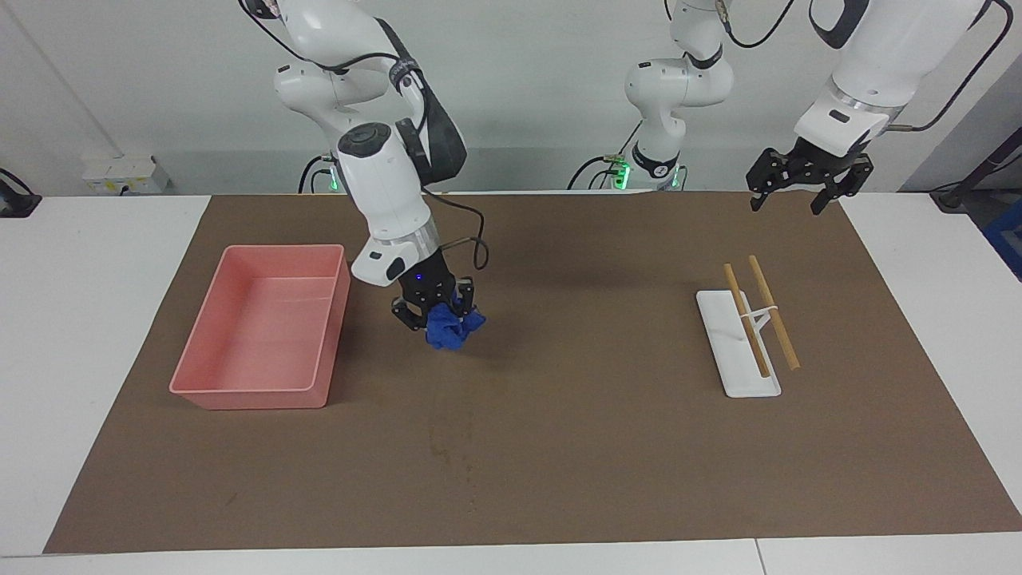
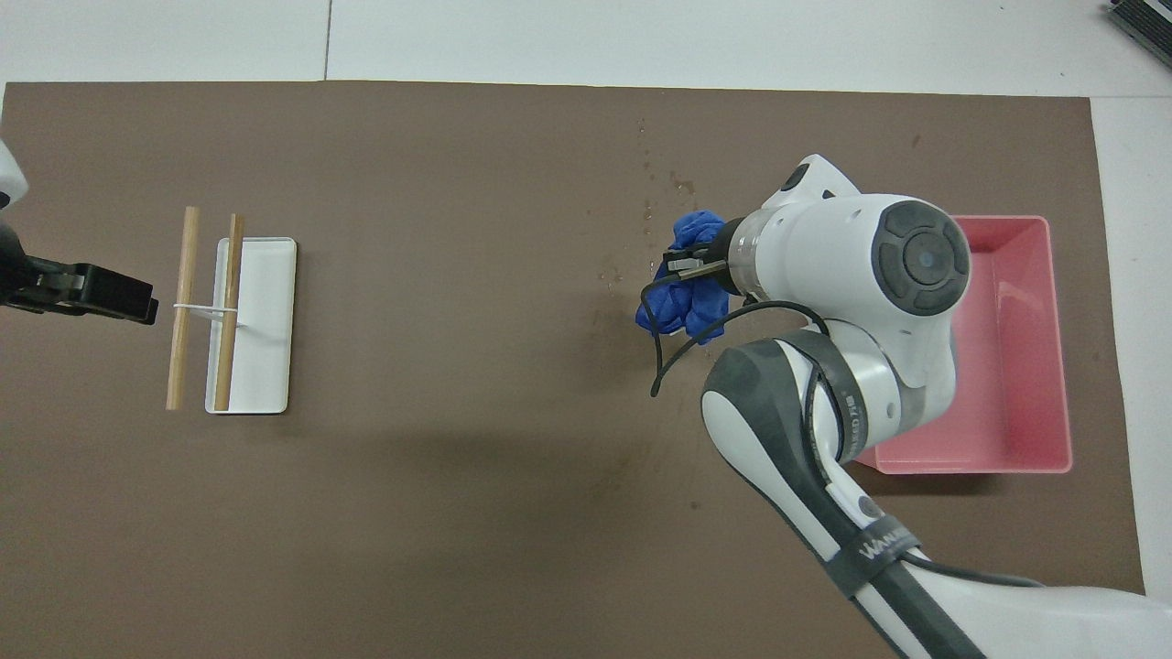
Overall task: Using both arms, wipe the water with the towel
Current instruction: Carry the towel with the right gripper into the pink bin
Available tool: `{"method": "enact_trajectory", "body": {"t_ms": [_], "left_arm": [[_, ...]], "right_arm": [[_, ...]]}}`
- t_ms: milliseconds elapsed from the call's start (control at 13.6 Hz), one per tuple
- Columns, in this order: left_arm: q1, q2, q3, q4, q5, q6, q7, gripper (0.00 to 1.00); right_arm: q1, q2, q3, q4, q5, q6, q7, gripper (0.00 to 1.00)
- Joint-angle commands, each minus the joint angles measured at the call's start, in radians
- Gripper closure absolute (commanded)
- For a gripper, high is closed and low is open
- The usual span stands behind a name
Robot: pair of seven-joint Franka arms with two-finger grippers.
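Observation:
The deep-blue towel, now bunched in the air over the brown mat, will be let go by my right gripper inside the pink tray (image 2: 920, 358), near the tray's side that faces the white plate.
The deep-blue towel (image 1: 449, 331) hangs bunched in my right gripper (image 1: 435, 315), which is shut on it and holds it up in the air over the brown mat beside the pink tray. In the overhead view the towel (image 2: 685, 297) shows under the right gripper (image 2: 698, 271). Small wet spots (image 2: 652, 201) dot the mat farther from the robots than the towel. My left gripper (image 1: 789, 204) is open and empty, and waits raised over the mat's edge at the left arm's end; it also shows in the overhead view (image 2: 110, 297).
A pink tray (image 1: 247, 391) stands toward the right arm's end; the right arm covers part of it in the overhead view (image 2: 1007, 462). A white flat plate (image 1: 738, 375) with two wooden sticks (image 1: 773, 311) lies toward the left arm's end.

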Motion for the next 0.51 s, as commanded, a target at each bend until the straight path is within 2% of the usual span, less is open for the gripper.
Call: {"method": "enact_trajectory", "body": {"t_ms": [0,293,440], "left_arm": [[0.01,-0.025,-0.007,-0.023,0.016,-0.008,0.008,0.0],[0.01,-0.025,-0.007,-0.023,0.016,-0.008,0.008,0.0],[0.008,-0.025,-0.007,-0.023,0.016,-0.008,0.008,0.0]], "right_arm": [[-0.055,-0.108,0.006,-0.04,-0.019,-0.123,0.007,1.0],[-0.21,-0.201,0.008,-0.052,-0.02,-0.307,-0.008,1.0],[-0.278,-0.202,0.006,-0.061,-0.019,-0.314,-0.027,1.0]]}}
